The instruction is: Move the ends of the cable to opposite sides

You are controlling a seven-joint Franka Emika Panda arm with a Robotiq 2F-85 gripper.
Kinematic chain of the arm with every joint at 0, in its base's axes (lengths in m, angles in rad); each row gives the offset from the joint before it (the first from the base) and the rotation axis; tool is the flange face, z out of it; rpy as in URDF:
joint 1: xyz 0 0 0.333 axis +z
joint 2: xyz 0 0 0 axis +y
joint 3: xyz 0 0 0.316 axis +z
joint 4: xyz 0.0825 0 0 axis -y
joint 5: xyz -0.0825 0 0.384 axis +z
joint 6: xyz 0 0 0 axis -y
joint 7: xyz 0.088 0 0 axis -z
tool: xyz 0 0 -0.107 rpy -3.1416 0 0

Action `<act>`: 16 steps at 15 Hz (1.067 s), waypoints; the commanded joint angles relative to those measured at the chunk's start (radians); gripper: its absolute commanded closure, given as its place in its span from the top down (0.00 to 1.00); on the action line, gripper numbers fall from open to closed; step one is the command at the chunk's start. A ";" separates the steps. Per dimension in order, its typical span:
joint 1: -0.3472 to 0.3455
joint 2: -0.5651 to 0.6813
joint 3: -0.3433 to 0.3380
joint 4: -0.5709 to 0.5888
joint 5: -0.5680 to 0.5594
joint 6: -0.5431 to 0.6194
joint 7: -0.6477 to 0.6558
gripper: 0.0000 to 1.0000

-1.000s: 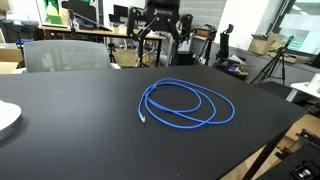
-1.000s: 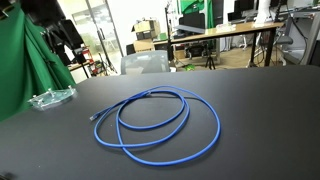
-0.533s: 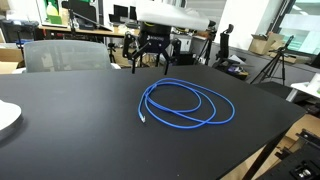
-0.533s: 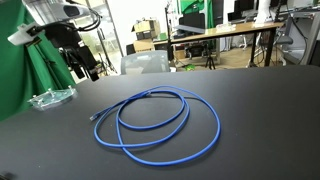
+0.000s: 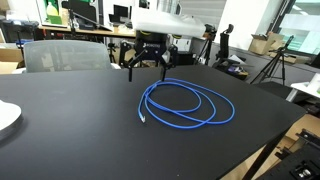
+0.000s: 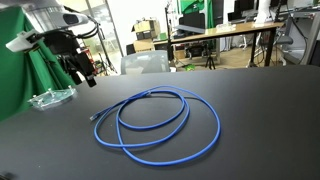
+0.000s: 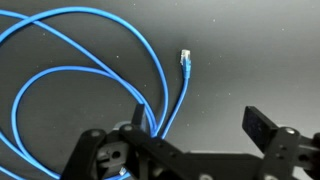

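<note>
Next, I move my gripper to the blue cable's end and close (image 5: 140, 114) (image 7: 186, 82) it just behind the pale plug at the edge of the coil.
A long bright blue cable (image 5: 187, 104) lies in loose loops on the black table (image 5: 70, 130); it shows in both exterior views (image 6: 160, 125) and in the wrist view (image 7: 70, 85). One end with a pale plug (image 5: 143, 120) lies at the coil's edge, also in an exterior view (image 6: 94, 118) and in the wrist view (image 7: 185, 58). The second end shows at the bottom of the wrist view, under the gripper. My gripper (image 5: 146, 68) (image 6: 80, 72) hangs open and empty above the table's far side, apart from the cable. In the wrist view its fingers (image 7: 200, 125) are spread with nothing between them.
A clear glass dish (image 6: 52, 97) sits on the table near the gripper. A white plate (image 5: 6, 117) lies at the table's edge. A grey chair (image 5: 65, 55) stands behind the table. Desks and equipment fill the background.
The gripper has come down from high behind the table to just above its far side, towards the cable. The cable has not moved.
</note>
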 commanded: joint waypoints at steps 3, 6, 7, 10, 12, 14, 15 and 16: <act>0.077 0.126 -0.053 0.066 -0.027 -0.012 0.048 1.00; 0.108 0.182 -0.095 0.077 -0.015 0.024 0.067 1.00; 0.119 0.202 -0.111 0.082 -0.015 0.037 0.070 1.00; 0.137 0.258 -0.134 0.101 0.022 0.063 0.054 1.00; 0.144 0.287 -0.140 0.115 0.053 0.079 0.042 1.00; 0.154 0.312 -0.147 0.135 0.073 0.093 0.031 1.00; 0.157 0.324 -0.149 0.147 0.083 0.100 0.023 1.00; 0.157 0.336 -0.149 0.160 0.093 0.106 0.014 1.00</act>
